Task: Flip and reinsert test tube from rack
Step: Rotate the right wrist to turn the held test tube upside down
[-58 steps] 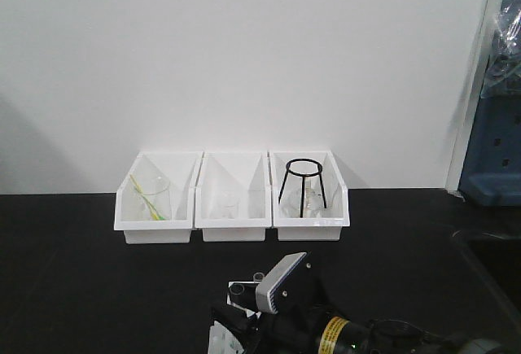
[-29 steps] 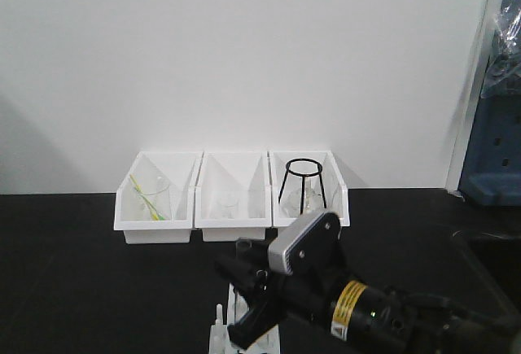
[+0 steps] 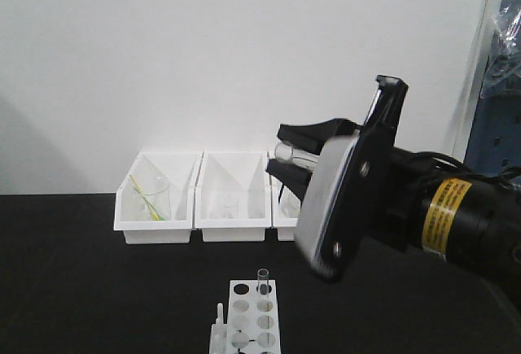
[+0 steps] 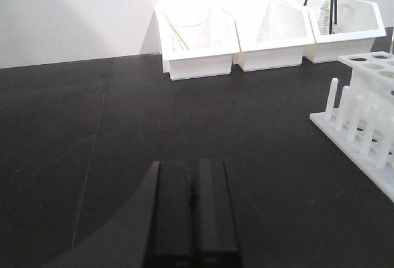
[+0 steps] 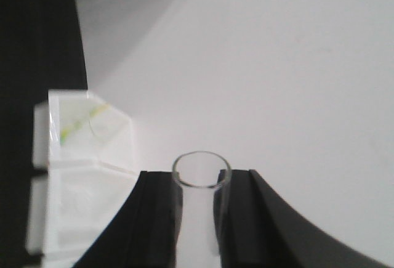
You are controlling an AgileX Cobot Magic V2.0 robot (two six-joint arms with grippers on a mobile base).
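My right gripper sets the test tube next into a nearer hole of the white rack (image 3: pixel 241 339), across from the other tube's column.
High above the table, my right gripper (image 3: pixel 279 150) is shut on a clear glass test tube (image 3: pixel 286 154). The tube lies roughly level, its open mouth pointing left. In the right wrist view the test tube (image 5: pixel 201 178) sits clamped between the two black fingers (image 5: pixel 161 219), open rim facing the camera. The white rack (image 3: pixel 244 325) stands on the black table below, and one other tube (image 3: pixel 263 279) stands upright in a back hole. My left gripper (image 4: pixel 194 164) hovers low over the table, shut and empty, with the rack (image 4: pixel 369 111) to its right.
Three white open bins stand against the back wall: the left bin (image 3: pixel 156 225) holds a beaker with a yellow-green rod, the middle bin (image 3: pixel 234 225) small glassware, and the right one is mostly hidden by my arm. A blue cabinet (image 3: pixel 496 159) stands at far right.
My right gripper has risen from the rack to well above the table, carrying the test tube. It has turned so that the tube now lies about level.
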